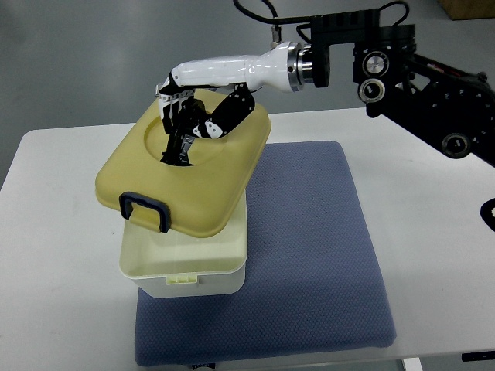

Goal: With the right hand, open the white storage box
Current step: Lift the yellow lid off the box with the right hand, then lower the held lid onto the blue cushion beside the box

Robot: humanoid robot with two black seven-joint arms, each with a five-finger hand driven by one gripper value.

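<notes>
I will set the pale yellow lid, now tilted off the box's rim, on the blue mat point(314, 200) beside the white storage box with my right gripper.
The white storage box point(186, 259) stands on the left part of a blue mat point(309, 247). Its pale yellow lid point(193, 182) is off the rim, tilted and shifted toward the back left, so the front of the box body shows. A dark blue clasp point(145, 211) hangs at the lid's front edge. My right hand point(182, 131) reaches in from the upper right. Its black fingers are curled into the round recess on top of the lid, gripping there and holding the lid up. The left arm is not in view.
The mat lies on a white table point(54, 232) whose front edge runs along the bottom of the picture. My right arm's black linkage point(433, 100) crosses above the table's back right corner. A small pale green tab point(183, 279) sits on the box's front rim.
</notes>
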